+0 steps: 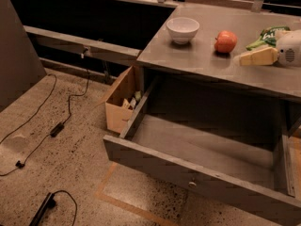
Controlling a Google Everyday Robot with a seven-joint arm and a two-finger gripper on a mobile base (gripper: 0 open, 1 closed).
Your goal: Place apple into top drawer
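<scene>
The red-orange apple near the white bowl is next for my gripper, which should go to it and close around the apple's lower half (226, 49).
The apple (225, 41), red-orange and round, sits on the grey tabletop (197, 55), right of a white bowl (182, 29). The top drawer (197, 171) is pulled out wide below the tabletop. Its inside is bare, and a small round knob (192, 184) shows on the front panel. My gripper (248, 58) reaches in from the right edge, with a white body and a yellowish tip. It is low over the tabletop, a short way right of the apple and apart from it.
A green crinkled snack bag (268, 33) lies behind the gripper. A tan cardboard box (120, 100) stands on the floor against the drawer's left side. Black cables (56, 126) trail over the speckled floor at left. A dark rail (84, 46) runs along the back.
</scene>
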